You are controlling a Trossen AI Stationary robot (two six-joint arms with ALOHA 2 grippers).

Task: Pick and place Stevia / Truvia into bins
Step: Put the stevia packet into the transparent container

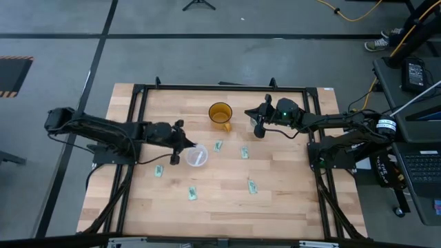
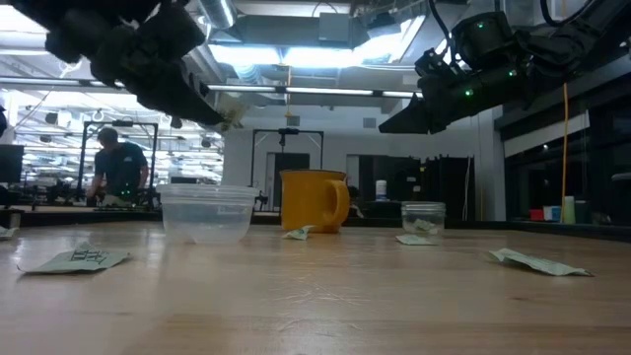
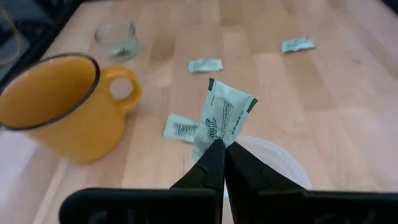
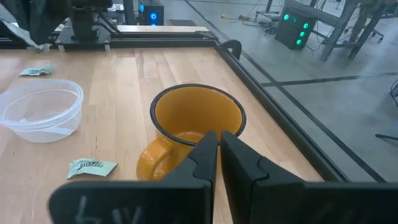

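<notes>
My left gripper needs to release the pale green packet so that it rests on the bottom of the wide whitish cup [image 1: 197, 156] [image 3: 262, 167].
My left gripper [image 3: 221, 148] hangs over the far rim of the wide whitish cup [image 1: 196, 156], shut on one pale green packet [image 3: 222, 112]. Several more packets lie flat on the wood, among them one [image 1: 218, 145] beside the wide cup, one [image 1: 244, 152] right of it and one [image 1: 252, 185] nearer the front edge. The narrow glassy cup [image 2: 424, 219] stands farther right and has a packet inside. My right gripper [image 4: 219, 142] is shut on nothing and hovers just right of the amber mug [image 1: 220, 114]. My left gripper pinches the packet by its lower end [image 3: 212, 138] between the two fingertips. The packet stands up beyond the fingertips, crumpled and lifted clear of the table, above the wide cup [image 3: 273, 158].
The amber handled mug [image 4: 198, 121] stands near the table's far edge, between the two grippers. A black metal frame [image 1: 141, 93] runs round the tabletop. Bare wood lies toward the near edge. A person [image 2: 120, 163] is in the room beyond the table.
</notes>
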